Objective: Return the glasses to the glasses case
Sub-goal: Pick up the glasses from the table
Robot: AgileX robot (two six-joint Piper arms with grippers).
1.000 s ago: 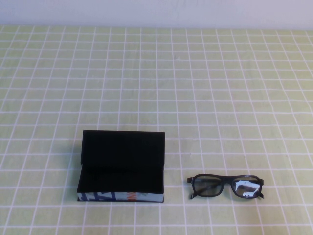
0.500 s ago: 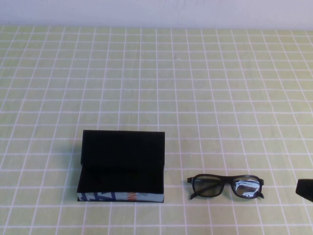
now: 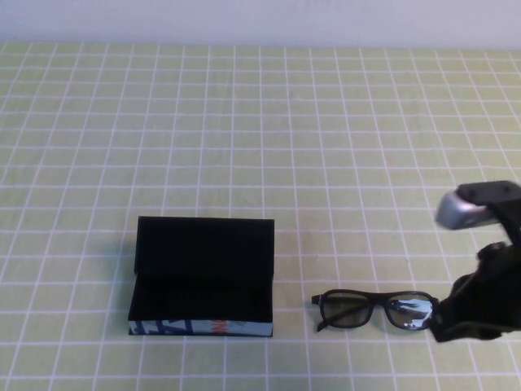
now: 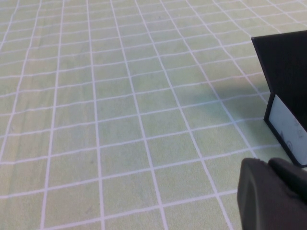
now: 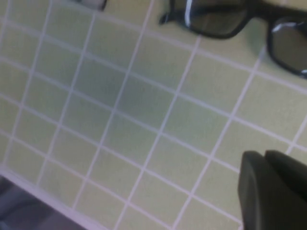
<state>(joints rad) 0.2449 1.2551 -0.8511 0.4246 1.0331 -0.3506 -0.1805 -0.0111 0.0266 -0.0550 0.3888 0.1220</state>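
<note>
Next, the right gripper moves to the glasses' bridge (image 3: 379, 299) (image 5: 259, 8) between the two lenses and closes there.
The glasses case (image 3: 202, 273) lies open at the front left of the table, lid upright, black lining showing, blue, white and orange-red print on its front side. The glasses (image 3: 374, 310), black-framed with grey-tinted lenses, lie flat to its right. My right gripper (image 3: 446, 328) is shut and empty, just right of the glasses' right end. In the right wrist view the gripper (image 5: 266, 160) hovers over the cloth, short of the glasses (image 5: 230, 19). My left gripper (image 4: 273, 167) is shut and empty beside the case's left end (image 4: 288, 72); it is outside the high view.
A green cloth with a white grid (image 3: 260, 138) covers the whole table. A pale wall (image 3: 260, 20) runs along the far edge. The table's near edge shows in the right wrist view (image 5: 29, 191).
My right arm has come in from the right edge and now sits beside the right end of the glasses. The case and glasses have not moved.
</note>
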